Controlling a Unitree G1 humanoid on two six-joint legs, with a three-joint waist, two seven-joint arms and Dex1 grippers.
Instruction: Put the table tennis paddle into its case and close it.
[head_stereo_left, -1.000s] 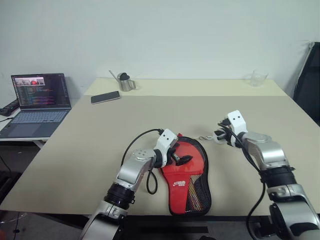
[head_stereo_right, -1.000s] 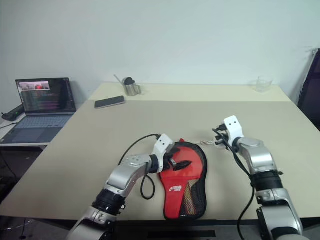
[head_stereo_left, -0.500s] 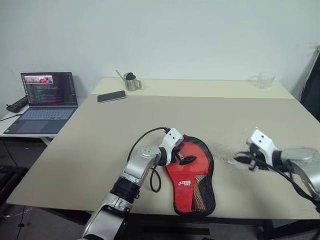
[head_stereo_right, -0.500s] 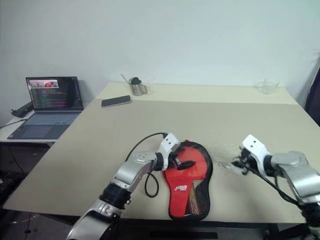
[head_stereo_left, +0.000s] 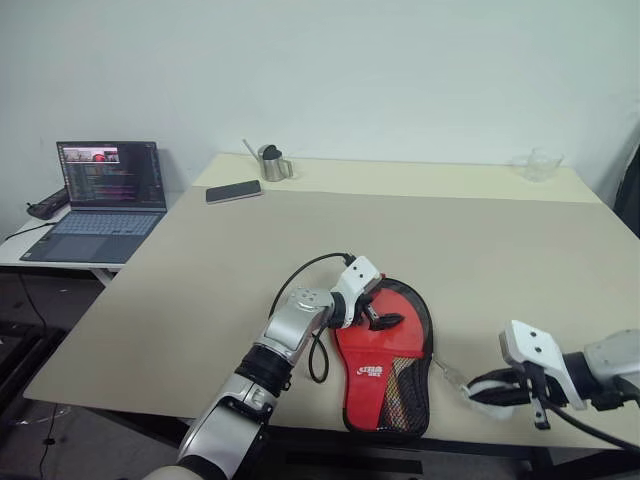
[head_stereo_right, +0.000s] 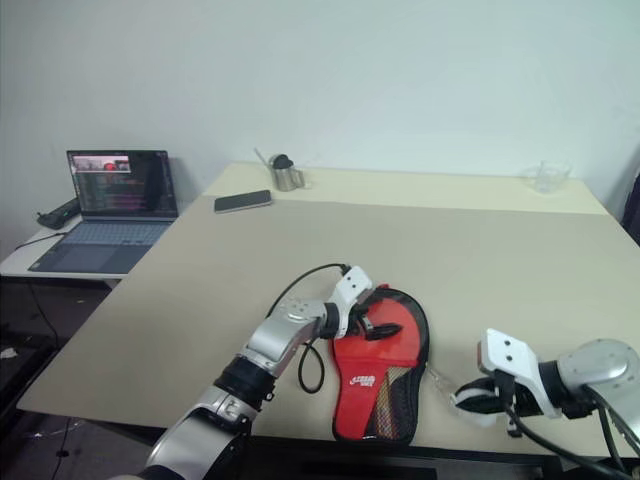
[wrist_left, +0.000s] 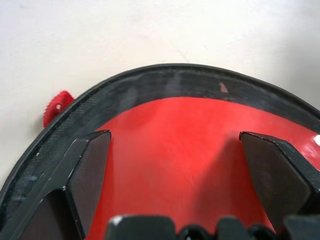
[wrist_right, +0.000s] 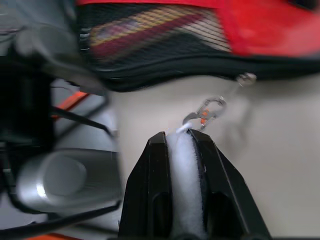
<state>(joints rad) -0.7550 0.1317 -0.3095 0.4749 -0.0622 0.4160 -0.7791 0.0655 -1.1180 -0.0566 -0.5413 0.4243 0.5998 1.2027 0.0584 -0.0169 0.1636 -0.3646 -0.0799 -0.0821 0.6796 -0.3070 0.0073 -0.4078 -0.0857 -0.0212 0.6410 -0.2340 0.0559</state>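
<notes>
My right gripper needs to let go of the fluffy white zipper charm at the table's front edge (head_stereo_left: 448, 446) (wrist_right: 109, 96) beside the case's mesh corner.
The black case (head_stereo_left: 385, 350), red panel and mesh up, lies near the table's front edge. Through the mesh shows the table tennis paddle's handle (wrist_right: 145, 27); its blade is hidden inside. My left gripper (head_stereo_left: 388, 313) is open, its fingers (wrist_left: 90, 170) spread over the red panel at the case's round end. My right gripper (head_stereo_left: 482, 391) is off the case's right side near the front edge. It is shut on a fluffy white charm (wrist_right: 182, 175). A metal clip (wrist_right: 207, 110) joins the charm to the zip pull (wrist_right: 246, 78) at the case's right edge.
A laptop (head_stereo_left: 100, 190) stands on a side table at the left. A phone (head_stereo_left: 233, 191) and a metal cup (head_stereo_left: 272, 163) sit at the table's far left, a clear glass cup (head_stereo_left: 540, 165) at the far right. The table's front edge (head_stereo_left: 300, 418) is close.
My right gripper drew back toward the front edge with the fluffy white charm, taking the zip pull from the case's round end down its right side. The left gripper stayed on the case. The camera shifted.
</notes>
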